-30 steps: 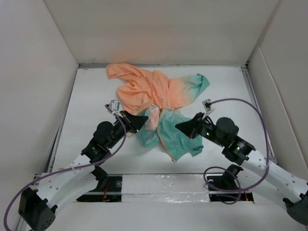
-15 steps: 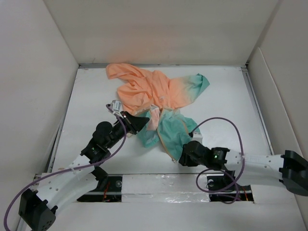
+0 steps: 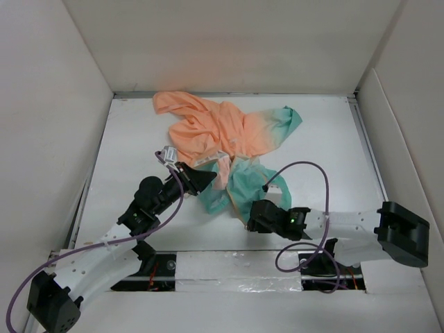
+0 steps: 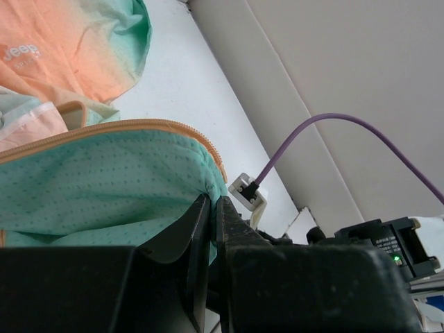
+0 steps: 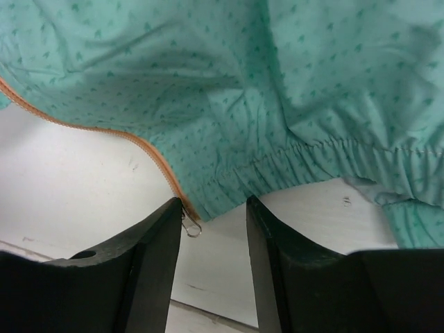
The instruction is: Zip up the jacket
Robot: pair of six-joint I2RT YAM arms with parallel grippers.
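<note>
The zipper edge rests against a fingertip of my open right gripper, so I should move that gripper over and pinch the teal hem corner (image 5: 209, 203) before I lift.
The jacket (image 3: 222, 135) lies crumpled mid-table, peach at the back, teal at the near side. My left gripper (image 3: 208, 175) is shut on a teal fold; in the left wrist view the fabric (image 4: 104, 187) is pinched between the fingertips (image 4: 211, 202), just below the orange zipper line (image 4: 139, 127). My right gripper (image 3: 251, 222) is low at the near teal hem corner. In the right wrist view it (image 5: 215, 208) is open and empty, with the hem (image 5: 312, 166) just beyond. The zipper's small metal pull (image 5: 191, 226) hangs beside the left fingertip (image 5: 172, 208).
White walls (image 3: 55, 104) box in the table on three sides. A taped strip (image 3: 236, 267) runs along the near edge between the arm bases. Purple cables (image 3: 305, 170) loop over each arm. The right arm's wrist connector (image 4: 247, 191) shows close behind the left gripper.
My right arm has swung down from beside the jacket's right side to low along the near edge, bringing its open gripper to the teal hem corner. My left gripper has stayed put.
</note>
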